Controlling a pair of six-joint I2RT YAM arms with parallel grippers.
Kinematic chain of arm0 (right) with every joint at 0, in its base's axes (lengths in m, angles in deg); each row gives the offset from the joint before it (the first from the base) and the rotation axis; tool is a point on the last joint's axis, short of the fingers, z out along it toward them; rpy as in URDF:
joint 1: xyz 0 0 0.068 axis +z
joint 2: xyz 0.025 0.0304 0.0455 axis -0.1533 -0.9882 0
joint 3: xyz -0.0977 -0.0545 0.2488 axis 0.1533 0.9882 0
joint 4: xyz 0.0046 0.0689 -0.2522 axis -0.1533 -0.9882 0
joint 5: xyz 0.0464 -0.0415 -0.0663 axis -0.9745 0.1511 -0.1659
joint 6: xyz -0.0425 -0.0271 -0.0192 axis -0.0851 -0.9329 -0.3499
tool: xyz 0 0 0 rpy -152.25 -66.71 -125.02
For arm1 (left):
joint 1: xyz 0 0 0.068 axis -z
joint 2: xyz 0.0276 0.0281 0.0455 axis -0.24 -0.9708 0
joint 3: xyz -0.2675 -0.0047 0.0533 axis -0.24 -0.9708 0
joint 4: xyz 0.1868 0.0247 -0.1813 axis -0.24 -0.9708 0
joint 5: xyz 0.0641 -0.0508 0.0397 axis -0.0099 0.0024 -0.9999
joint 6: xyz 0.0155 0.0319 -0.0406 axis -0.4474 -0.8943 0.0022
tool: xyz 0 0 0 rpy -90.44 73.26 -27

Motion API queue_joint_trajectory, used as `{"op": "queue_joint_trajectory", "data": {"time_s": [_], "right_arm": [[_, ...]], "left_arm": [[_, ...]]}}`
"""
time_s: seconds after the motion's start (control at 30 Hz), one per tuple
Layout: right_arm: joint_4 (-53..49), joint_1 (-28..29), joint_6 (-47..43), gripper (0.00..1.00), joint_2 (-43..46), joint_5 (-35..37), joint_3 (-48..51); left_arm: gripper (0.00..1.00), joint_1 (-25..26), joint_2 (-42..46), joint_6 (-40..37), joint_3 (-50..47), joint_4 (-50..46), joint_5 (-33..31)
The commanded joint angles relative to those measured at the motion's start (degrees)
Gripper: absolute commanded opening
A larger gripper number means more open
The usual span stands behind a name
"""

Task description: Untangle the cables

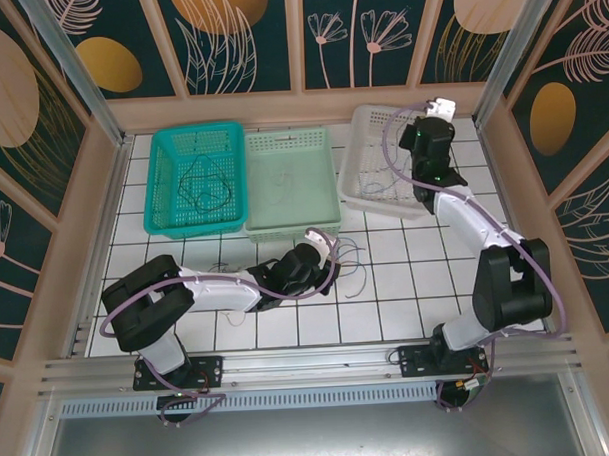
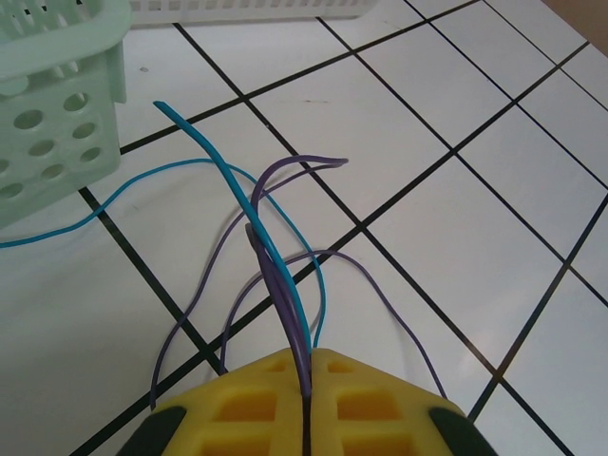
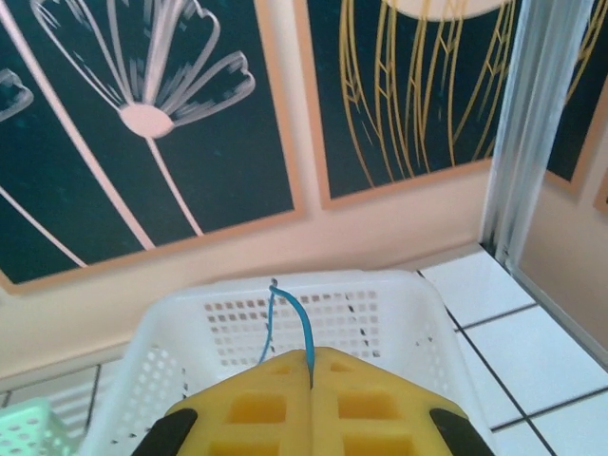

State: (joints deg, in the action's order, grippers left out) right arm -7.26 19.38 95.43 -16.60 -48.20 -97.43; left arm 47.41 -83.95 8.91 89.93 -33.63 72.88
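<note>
The purple and blue cables are pinched together in my left gripper, so it should open, let both go and then grip just the purple cable again as my right gripper takes the blue cable [image 2: 213, 152].
My left gripper [image 2: 311, 356] is low over the tiled table and shut on two cables: a purple cable [image 2: 275, 275] and a blue cable [image 2: 237, 180], which both run out ahead over the tiles. From above, that left gripper [image 1: 324, 267] sits just in front of the pale green basket, with thin purple loops [image 1: 354, 258] to its right. My right gripper [image 3: 312, 353] is shut on a short arch of blue cable [image 3: 296, 315] above the white basket [image 3: 399, 304]. In the top view, the right gripper [image 1: 426, 124] hangs over that basket's right side.
Three baskets stand in a row at the back: a teal basket [image 1: 163, 183] with a black wire loop [image 1: 205, 186], a pale green basket [image 1: 318, 187] with a faint pale wire, and the white basket [image 1: 357, 156]. The pale green basket's corner [image 2: 57, 85] is close to the left gripper.
</note>
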Motion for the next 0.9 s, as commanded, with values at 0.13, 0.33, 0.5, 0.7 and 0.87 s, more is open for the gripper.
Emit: {"op": "queue_joint_trajectory", "data": {"time_s": [0.13,0.33,0.5,0.7,0.87], "right_arm": [[-12.04,-2.63,-0.76,0.65,-3.17,-11.07,-6.34],[-18.39,-0.11,-2.96,0.89,1.07,-15.32,-5.46],[-23.04,1.51,-4.11,0.85,6.71,-19.7,-1.68],[-26.45,3.54,1.6,0.78,16.03,-31.91,8.16],[-24.64,4.23,13.0,0.73,23.0,-42.77,17.96]], "left_arm": [[0.09,0.31,2.13,1.2,-0.66,1.23,-1.28],[0.11,0.31,3.5,1.25,-0.57,1.31,-1.26],[0.13,0.31,5.03,1.38,-0.53,0.7,-1.08],[0.16,0.26,7.58,1.9,-1.48,0.95,-0.42],[0.16,0.31,7.87,2.39,-1.92,1.03,-0.27]]}}
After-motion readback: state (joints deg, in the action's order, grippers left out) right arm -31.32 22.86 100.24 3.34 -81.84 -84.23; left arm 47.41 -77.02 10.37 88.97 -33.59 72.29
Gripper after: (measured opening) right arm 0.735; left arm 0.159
